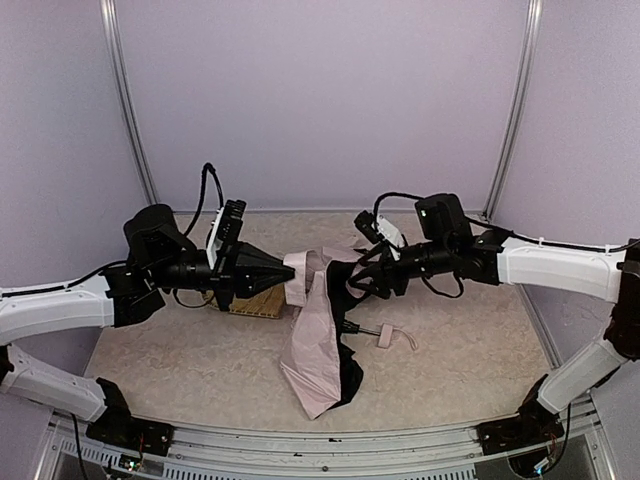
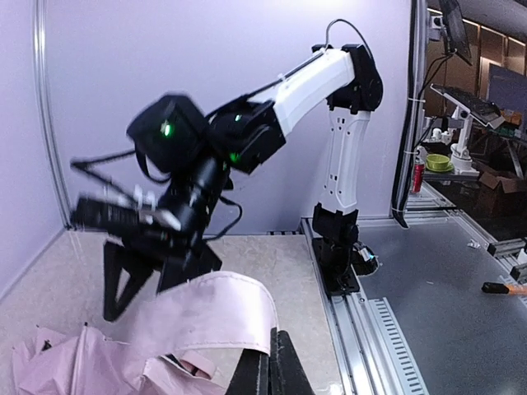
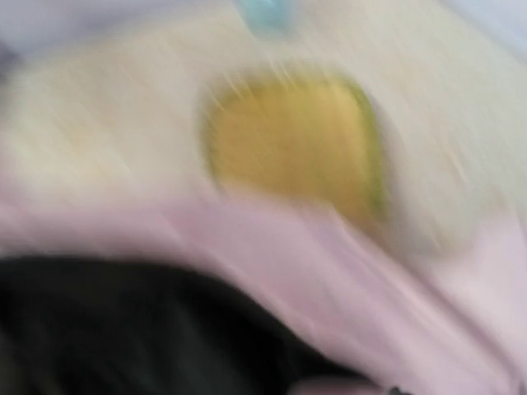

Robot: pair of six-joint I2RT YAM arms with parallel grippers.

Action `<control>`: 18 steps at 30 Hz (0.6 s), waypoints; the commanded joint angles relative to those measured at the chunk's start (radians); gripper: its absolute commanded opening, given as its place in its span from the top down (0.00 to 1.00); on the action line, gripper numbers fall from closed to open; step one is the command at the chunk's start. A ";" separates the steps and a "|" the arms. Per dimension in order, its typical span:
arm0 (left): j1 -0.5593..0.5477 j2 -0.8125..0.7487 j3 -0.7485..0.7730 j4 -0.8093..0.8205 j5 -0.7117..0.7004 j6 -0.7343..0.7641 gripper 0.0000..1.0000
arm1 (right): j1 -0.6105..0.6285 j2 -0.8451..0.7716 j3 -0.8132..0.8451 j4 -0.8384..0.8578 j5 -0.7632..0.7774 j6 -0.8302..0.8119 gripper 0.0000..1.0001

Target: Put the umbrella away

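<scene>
The umbrella's dark shaft (image 1: 364, 330) is between the dark lining and the pink handle with the wrist strap. My right gripper should go down to it next and close there.
The umbrella (image 1: 318, 352) hangs as a pale pink bundle with dark lining, its lower end on the table. Its dark shaft (image 1: 365, 329) and pink handle with the wrist strap (image 1: 396, 338) stick out to the right. My left gripper (image 1: 288, 270) is shut on a pink fabric band (image 2: 216, 311) of the umbrella, pinched between its fingertips (image 2: 284, 372). My right gripper (image 1: 347, 283) is at the umbrella's top from the other side. In the left wrist view its fingers (image 2: 118, 284) stand apart above the fabric. The right wrist view is a blur of pink fabric (image 3: 346, 263).
A woven yellow mat (image 1: 258, 303) lies on the table under my left gripper and shows blurred in the right wrist view (image 3: 288, 148). Purple walls enclose the table on three sides. A metal rail (image 1: 330, 440) runs along the near edge.
</scene>
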 commanded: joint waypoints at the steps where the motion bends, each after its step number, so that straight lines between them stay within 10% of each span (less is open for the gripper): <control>1: -0.008 -0.104 -0.017 -0.123 -0.054 0.095 1.00 | -0.008 0.078 -0.067 -0.129 0.183 -0.123 0.35; 18: -0.017 -0.181 -0.021 -0.211 -0.103 0.119 1.00 | 0.032 0.425 -0.047 -0.105 0.210 -0.223 0.47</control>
